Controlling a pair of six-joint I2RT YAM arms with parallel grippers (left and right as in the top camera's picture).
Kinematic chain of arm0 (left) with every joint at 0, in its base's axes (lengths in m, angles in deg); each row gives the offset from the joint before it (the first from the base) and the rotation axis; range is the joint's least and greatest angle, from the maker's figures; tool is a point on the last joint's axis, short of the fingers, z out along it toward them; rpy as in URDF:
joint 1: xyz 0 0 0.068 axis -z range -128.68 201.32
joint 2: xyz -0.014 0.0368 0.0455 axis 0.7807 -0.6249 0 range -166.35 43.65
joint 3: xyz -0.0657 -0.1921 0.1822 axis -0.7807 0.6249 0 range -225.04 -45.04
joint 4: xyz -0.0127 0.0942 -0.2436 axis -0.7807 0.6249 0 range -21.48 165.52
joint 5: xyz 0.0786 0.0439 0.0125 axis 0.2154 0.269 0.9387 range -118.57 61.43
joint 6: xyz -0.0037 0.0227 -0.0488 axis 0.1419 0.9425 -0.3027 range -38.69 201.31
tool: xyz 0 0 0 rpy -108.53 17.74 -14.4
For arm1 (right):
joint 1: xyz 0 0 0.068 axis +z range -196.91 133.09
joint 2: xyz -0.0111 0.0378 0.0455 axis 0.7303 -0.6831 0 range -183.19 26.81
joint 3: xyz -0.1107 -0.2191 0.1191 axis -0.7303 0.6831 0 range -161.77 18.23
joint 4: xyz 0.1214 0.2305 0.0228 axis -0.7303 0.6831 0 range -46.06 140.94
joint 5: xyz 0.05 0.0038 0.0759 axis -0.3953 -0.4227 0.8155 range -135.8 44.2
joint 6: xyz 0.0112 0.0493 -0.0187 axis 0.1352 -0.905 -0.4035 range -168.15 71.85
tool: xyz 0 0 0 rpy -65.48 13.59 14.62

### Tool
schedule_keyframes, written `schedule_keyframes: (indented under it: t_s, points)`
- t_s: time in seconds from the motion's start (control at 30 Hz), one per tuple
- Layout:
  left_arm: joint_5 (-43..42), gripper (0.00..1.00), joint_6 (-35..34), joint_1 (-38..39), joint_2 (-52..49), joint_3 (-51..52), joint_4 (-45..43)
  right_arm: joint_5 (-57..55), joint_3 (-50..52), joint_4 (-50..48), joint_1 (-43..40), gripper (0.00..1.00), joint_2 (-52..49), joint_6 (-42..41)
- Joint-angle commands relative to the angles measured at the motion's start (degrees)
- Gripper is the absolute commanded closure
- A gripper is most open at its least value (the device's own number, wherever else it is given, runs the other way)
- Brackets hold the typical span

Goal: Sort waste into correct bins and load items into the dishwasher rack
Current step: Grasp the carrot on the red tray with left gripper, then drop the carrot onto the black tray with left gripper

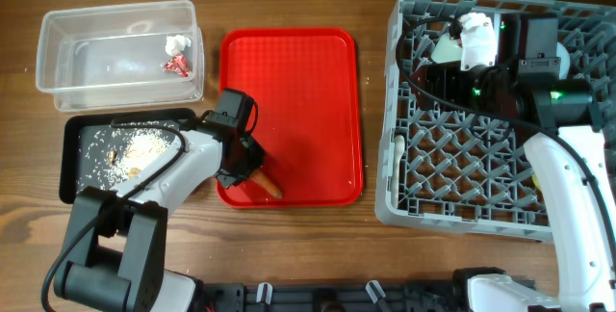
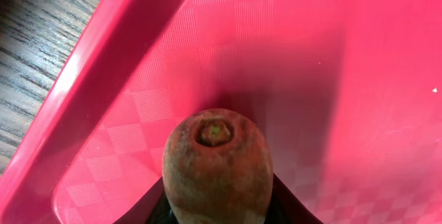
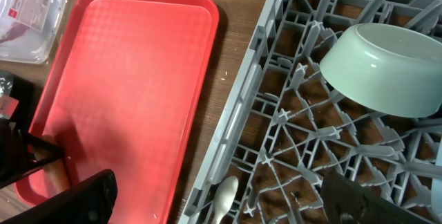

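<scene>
Next, my left gripper lets go of the small orange carrot along the near edge inside the black tray (image 1: pixel 132 193), beside the pale scraps.
My left gripper (image 1: pixel 252 166) is shut on the small orange carrot (image 1: pixel 269 185) at the near left corner of the red serving tray (image 1: pixel 298 81). The carrot's cut end (image 2: pixel 217 169) fills the left wrist view between the jaws. The clear tub (image 1: pixel 67 71) holds the crumpled red-and-white wrapper (image 1: pixel 179 54). The black tray (image 1: pixel 77 148) holds pale rice-like scraps (image 1: pixel 144 153). The grey dishwasher rack (image 1: pixel 404 158) holds the pale green bowl (image 3: pixel 383 68) and the white spoon (image 3: pixel 222 198). My right gripper (image 3: pixel 214 203) is open and empty above the rack's left edge.
The red serving tray (image 3: pixel 131 79) lies between the bins and the rack. A strip of bare wooden table (image 1: pixel 375 110) separates the tray from the rack. My right arm (image 1: pixel 577 196) crosses the rack's right side.
</scene>
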Motion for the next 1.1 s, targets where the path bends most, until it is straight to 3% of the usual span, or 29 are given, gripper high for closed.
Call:
schedule_keyframes:
  t_s: [0.0,0.23,0.47,0.5,0.57,0.63,0.73,0.97,1.07]
  points:
    - [1.22,0.68,0.11,0.09,-1.6,0.96,-0.22,1.16,0.07,0.2,0.13,0.04,-0.39,-0.42]
    - [2.1,0.75,1.68,-2.1,8.94,0.9,1.2,1.16,0.07,0.24,0.13,0.04,-0.39,-0.42]
    - [2.29,0.78,10.86,-19.17,22.75,0.79,4.35,1.16,0.07,0.24,0.13,0.04,-0.39,-0.42]
    - [2.32,0.76,12.24,-24.81,23.45,0.81,4.37,1.16,0.07,0.24,0.13,0.04,-0.39,-0.42]
    - [2.99,0.77,13.97,-34.32,23.37,0.81,4.04,1.16,0.07,0.26,0.13,0.04,-0.39,-0.42]
    - [6.03,0.81,15.63,-40.48,23.02,0.81,3.04,1.16,0.07,0.24,0.13,0.04,-0.39,-0.42]
    - [9.14,0.78,16.9,-46.99,21.33,0.81,1.33,1.16,0.07,0.26,0.13,0.04,-0.39,-0.42]
    - [10.25,0.78,16.87,-49.42,8.44,0.81,-4.61,1.16,0.07,0.26,0.13,0.04,-0.39,-0.42]
    - [10.23,0.68,16.9,-49.42,4.11,0.81,-6.08,1.16,0.07,0.26,0.13,0.04,-0.39,-0.42]
